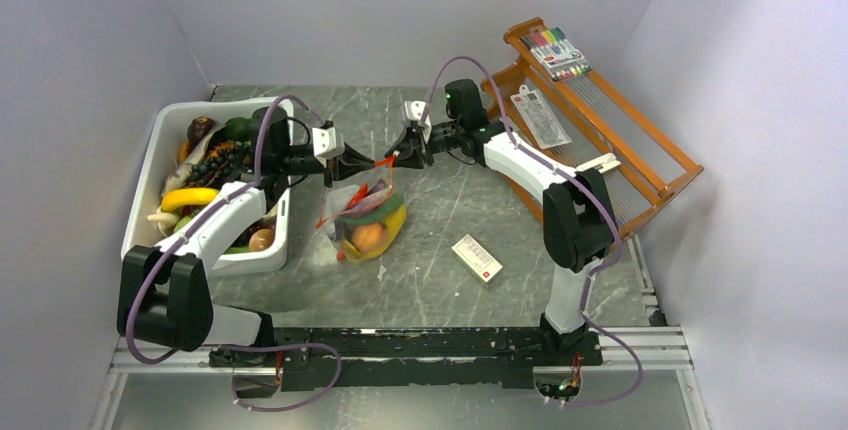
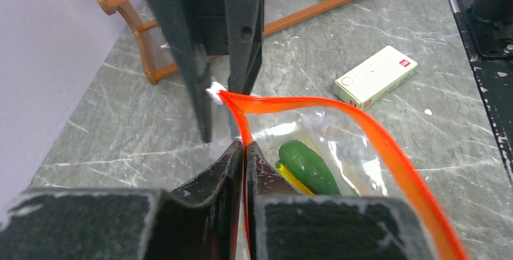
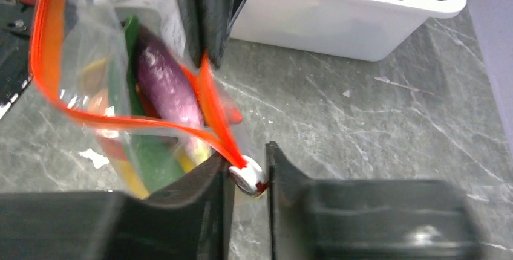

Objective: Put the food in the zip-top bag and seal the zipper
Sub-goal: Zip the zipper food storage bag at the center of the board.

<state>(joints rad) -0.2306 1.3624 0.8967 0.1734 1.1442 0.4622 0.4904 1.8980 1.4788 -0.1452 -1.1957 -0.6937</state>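
My left gripper is holding one edge of the zipper while the other edge gapes, so it should pinch both edges together (image 3: 232, 149) near the white slider.
The clear zip-top bag (image 1: 365, 218) hangs between my two grippers above the table's middle. It holds food: a green pepper (image 2: 308, 166), a yellow banana, a purple eggplant (image 3: 166, 81) and a peach (image 1: 368, 237). Its red-orange zipper (image 2: 387, 145) gapes in a wide loop, which also shows in the right wrist view (image 3: 48, 42). My left gripper (image 2: 244, 148) is shut on one end of the zipper strip. My right gripper (image 3: 247, 175) is closed narrowly around the white slider (image 3: 248, 178) at the same end, just beyond my left gripper. In the top view the left gripper (image 1: 358, 163) and the right gripper (image 1: 398, 158) nearly meet.
A white tub (image 1: 255, 260) with more toy food stands at the left, also in the right wrist view (image 3: 339, 18). A white-and-red box (image 1: 477, 257) lies right of the bag. A wooden rack (image 1: 620, 140) with a markers pack (image 1: 555, 52) stands at the back right.
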